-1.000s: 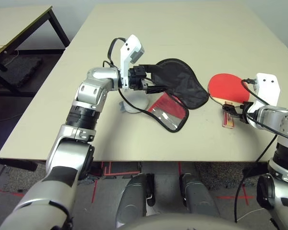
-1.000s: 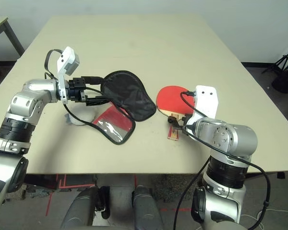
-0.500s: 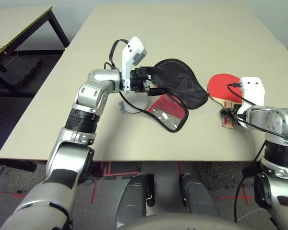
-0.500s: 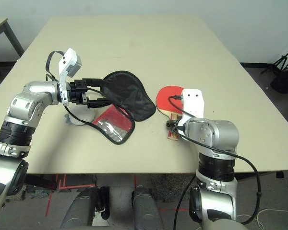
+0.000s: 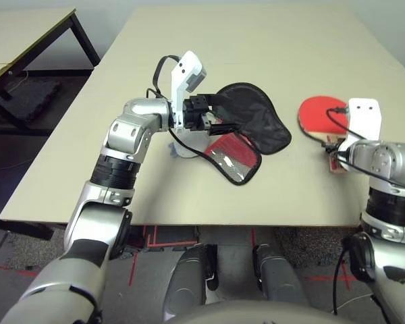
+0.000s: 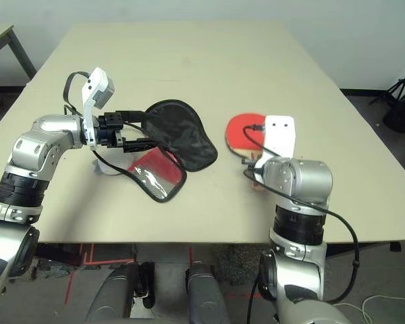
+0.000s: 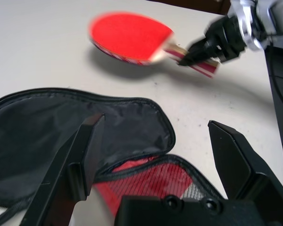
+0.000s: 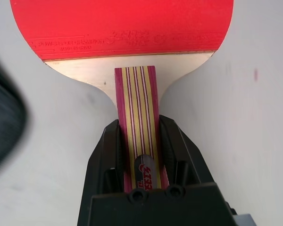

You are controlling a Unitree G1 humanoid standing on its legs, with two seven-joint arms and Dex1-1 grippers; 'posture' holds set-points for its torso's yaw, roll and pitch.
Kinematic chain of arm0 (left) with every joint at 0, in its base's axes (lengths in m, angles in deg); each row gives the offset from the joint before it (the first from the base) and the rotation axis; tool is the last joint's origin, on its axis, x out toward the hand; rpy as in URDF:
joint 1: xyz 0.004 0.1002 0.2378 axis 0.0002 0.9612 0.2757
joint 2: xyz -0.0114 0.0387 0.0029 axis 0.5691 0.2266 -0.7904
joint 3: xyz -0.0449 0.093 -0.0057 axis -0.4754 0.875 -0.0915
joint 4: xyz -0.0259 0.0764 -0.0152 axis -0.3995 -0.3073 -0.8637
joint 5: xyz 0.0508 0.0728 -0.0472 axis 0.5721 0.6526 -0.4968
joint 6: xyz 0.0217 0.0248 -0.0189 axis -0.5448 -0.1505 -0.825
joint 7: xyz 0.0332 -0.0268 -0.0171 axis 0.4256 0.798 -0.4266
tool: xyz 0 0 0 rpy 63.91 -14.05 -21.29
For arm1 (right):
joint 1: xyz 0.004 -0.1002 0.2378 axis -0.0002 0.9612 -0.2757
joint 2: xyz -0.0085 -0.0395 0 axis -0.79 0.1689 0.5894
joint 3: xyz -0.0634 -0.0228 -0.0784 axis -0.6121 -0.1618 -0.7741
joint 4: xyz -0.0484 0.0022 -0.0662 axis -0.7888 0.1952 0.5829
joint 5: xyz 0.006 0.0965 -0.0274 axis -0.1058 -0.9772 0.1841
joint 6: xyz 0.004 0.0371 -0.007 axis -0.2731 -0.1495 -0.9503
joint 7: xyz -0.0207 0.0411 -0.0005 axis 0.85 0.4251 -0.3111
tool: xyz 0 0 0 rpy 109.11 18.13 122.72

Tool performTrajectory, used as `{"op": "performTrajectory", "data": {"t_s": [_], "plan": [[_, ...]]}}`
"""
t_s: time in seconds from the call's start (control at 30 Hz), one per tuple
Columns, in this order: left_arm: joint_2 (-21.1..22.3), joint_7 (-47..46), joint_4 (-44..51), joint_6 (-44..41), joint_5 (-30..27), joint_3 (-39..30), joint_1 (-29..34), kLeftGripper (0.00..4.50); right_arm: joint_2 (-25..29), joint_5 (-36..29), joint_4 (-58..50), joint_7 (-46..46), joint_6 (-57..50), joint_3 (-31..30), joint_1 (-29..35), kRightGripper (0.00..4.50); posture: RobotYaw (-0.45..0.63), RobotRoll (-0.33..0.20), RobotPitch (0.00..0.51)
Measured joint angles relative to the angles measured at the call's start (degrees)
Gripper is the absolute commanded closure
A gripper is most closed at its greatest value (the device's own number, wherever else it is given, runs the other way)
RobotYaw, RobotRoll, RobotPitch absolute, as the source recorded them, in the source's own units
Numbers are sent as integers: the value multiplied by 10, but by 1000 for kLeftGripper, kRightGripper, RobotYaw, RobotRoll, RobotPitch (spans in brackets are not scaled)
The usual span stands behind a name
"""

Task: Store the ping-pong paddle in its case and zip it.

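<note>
The ping-pong paddle will go down from my right gripper onto the black lining flap of the open case (image 5: 251,113), where I will let go of it.
The ping-pong paddle (image 8: 122,28) has a red face and a striped wooden handle. My right gripper (image 8: 137,125) is shut on that handle, on the right side of the table (image 5: 256,40). In the left wrist view the paddle (image 7: 129,37) casts a shadow and looks slightly raised. The case (image 5: 253,121) lies open at mid-table, its black lining flap turned up and its red mesh-pocket side (image 5: 233,158) toward the front. My left gripper (image 7: 155,123) is open, its fingers spread wide just over the case's opening edge.
A small white-grey round pouch (image 5: 185,148) lies under my left wrist, beside the case. The table's front edge runs close to the case and the paddle. A second table (image 5: 27,34) stands off to the left.
My right gripper has shut on the paddle's handle and swung the handle to the right, the blade lifting slightly. The left arm and the case have barely moved.
</note>
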Motion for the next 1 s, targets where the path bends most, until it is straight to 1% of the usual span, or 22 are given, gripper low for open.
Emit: {"op": "performTrajectory", "data": {"t_s": [0.17,0.27,0.37,0.53,0.7,1.0], "plan": [[-1,0,0,0,-4,1,-1,0,-19,-7,15,37,18,-40,-36,3353,-112,0,115],[0,0,0,0,-4,1,-1,0,-26,-13,48,67,33,-85,-48,3353,-105,0,115],[0,0,0,0,-4,1,-1,0,-39,-21,63,95,50,-126,-54,3353,-93,0,118],[4,-2,0,-3,-5,1,-1,0,-43,-23,96,132,85,-178,-59,3353,-77,0,122],[6,-6,3,-9,-5,1,5,0,-46,-17,136,149,115,-205,-69,3353,-58,0,125],[12,-12,21,-17,-7,0,13,0,-51,9,244,171,192,-227,-90,3353,-39,0,125]]}}
